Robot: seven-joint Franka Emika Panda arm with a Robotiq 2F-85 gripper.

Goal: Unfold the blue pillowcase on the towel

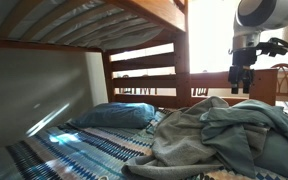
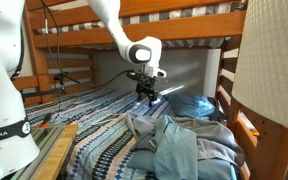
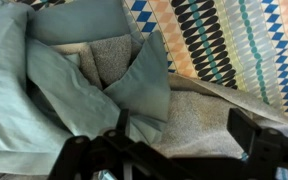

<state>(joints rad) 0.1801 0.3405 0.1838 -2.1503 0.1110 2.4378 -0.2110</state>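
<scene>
The blue pillowcase's folded corner (image 1: 209,112) (image 3: 156,110) meets the bare grey towel. My gripper needs to go there next and close on it.
The blue pillowcase (image 3: 54,80) is a wrinkled blue-grey cloth, folded and bunched on a grey towel (image 3: 184,115). In both exterior views the pillowcase (image 1: 252,125) (image 2: 179,155) lies heaped with the towel (image 1: 184,140) (image 2: 142,126) on the bed. My gripper (image 3: 184,128) is open and empty. It hangs above the pile (image 1: 242,82) (image 2: 146,93), over bare towel just beside a folded corner of the pillowcase, touching nothing.
A plump blue pillow (image 1: 114,115) (image 2: 196,105) lies at the head of the bed. The bed cover (image 3: 234,40) is blue-and-white patterned. The wooden upper bunk (image 1: 134,15) and bed rails (image 2: 234,70) close in the space.
</scene>
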